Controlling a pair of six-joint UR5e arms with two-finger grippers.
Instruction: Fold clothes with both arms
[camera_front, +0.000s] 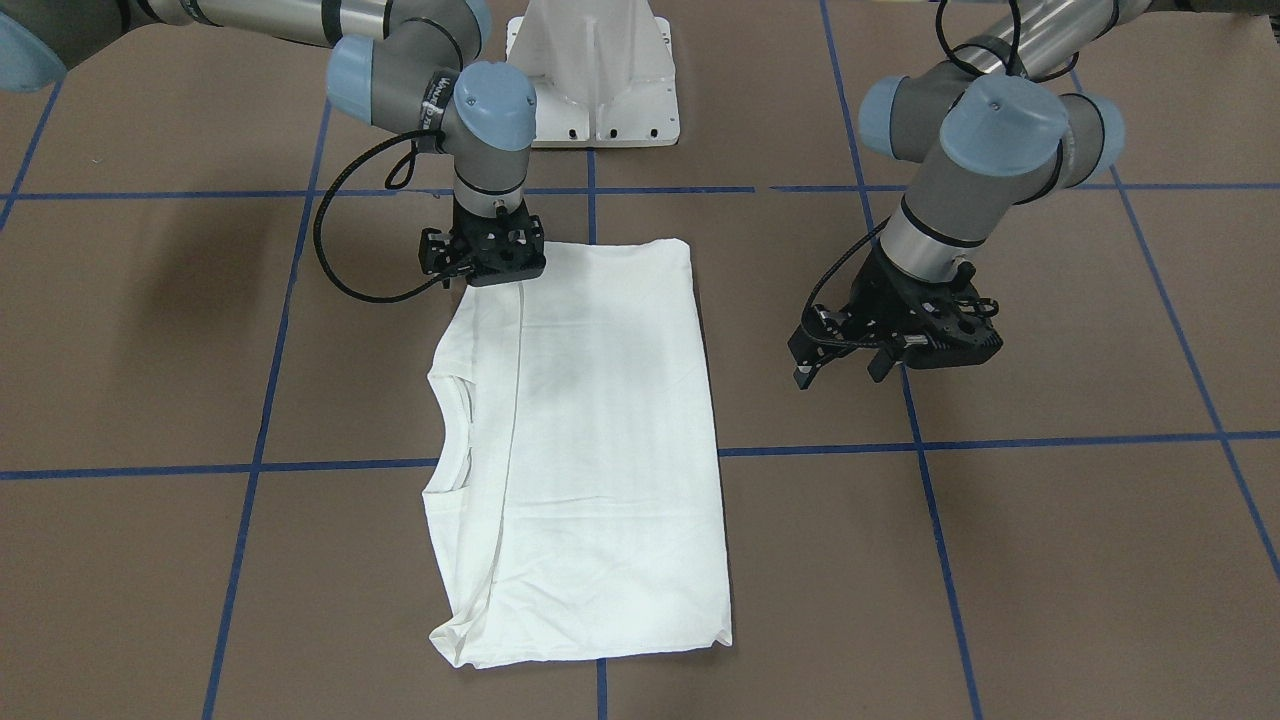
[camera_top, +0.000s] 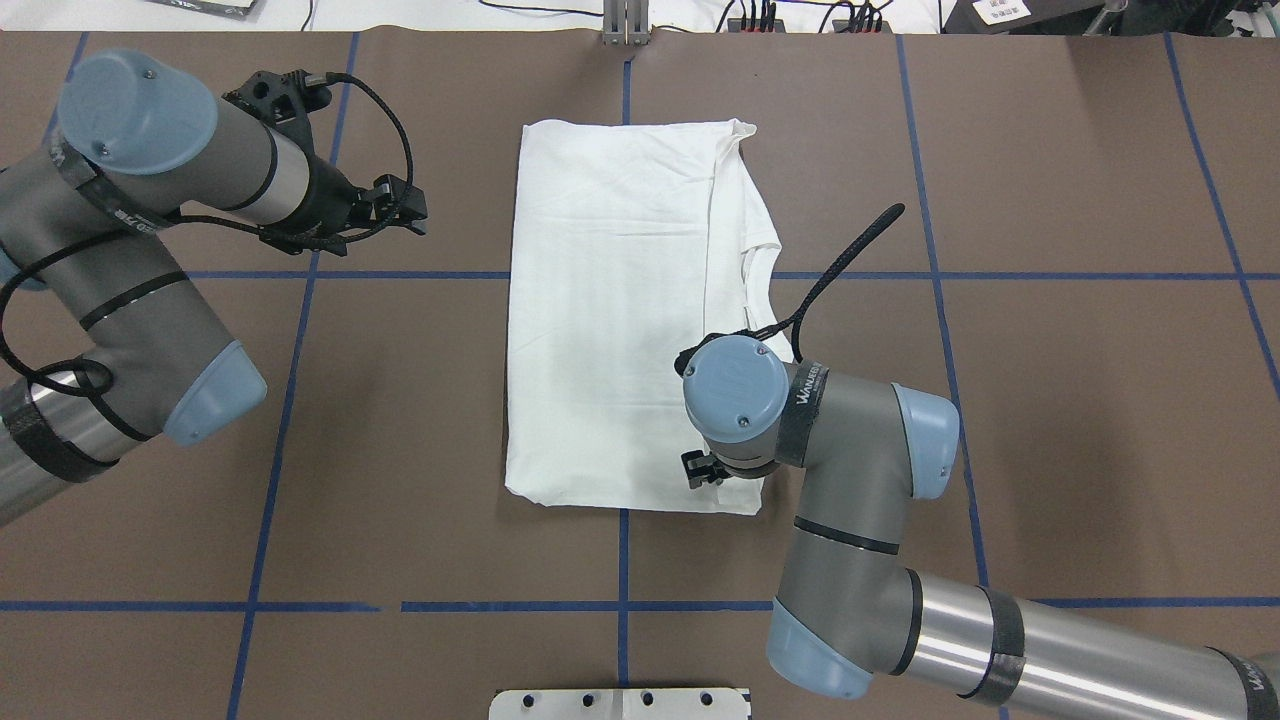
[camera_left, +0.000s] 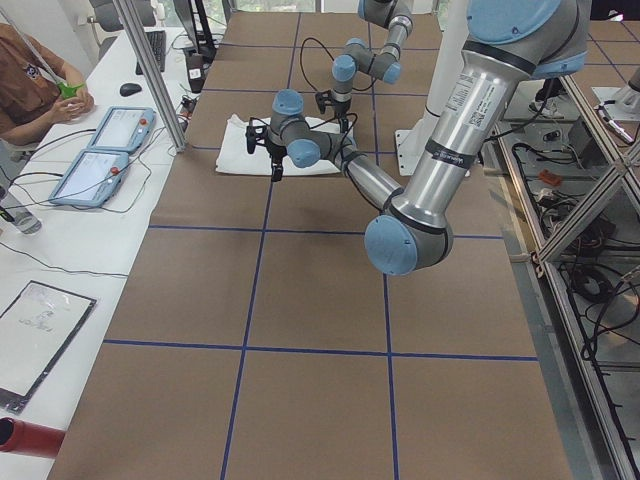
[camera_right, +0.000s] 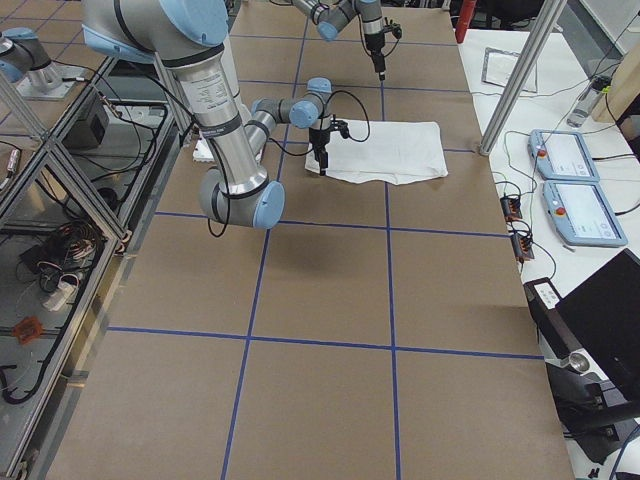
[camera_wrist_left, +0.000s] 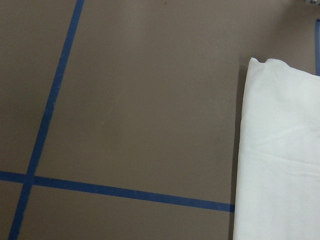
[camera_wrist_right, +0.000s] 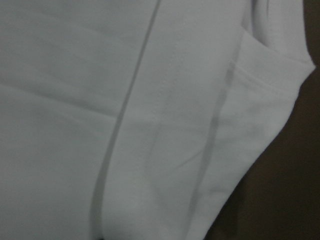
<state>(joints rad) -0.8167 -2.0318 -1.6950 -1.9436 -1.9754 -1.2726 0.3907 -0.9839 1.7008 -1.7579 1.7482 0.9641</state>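
Observation:
Next, my right gripper takes the layer's edge (camera_front: 516, 390) beside the collar and pulls it over, because the T-shirt's top layer stops short of the collar.
The white T-shirt (camera_front: 600, 450) lies flat and folded into a long rectangle on the brown table, also seen in the overhead view (camera_top: 620, 320). Its ribbed collar (camera_front: 447, 432) shows at one long edge. No black text shows. My right gripper (camera_front: 485, 268) is down on the shirt's corner nearest the robot base; its fingertips are hidden under its body, and in the overhead view under the wrist (camera_top: 735, 390). The right wrist view shows shirt fabric (camera_wrist_right: 150, 120) close up and some brown table. My left gripper (camera_front: 842, 372) is open and empty, above bare table beside the shirt's other long edge (camera_wrist_left: 280, 160).
The white pedestal base (camera_front: 595, 80) stands at the table edge behind the shirt. Blue tape lines (camera_top: 400, 275) grid the brown table. Beyond the far edge is a white bench with control tablets (camera_left: 100, 150) and a seated person (camera_left: 30, 80).

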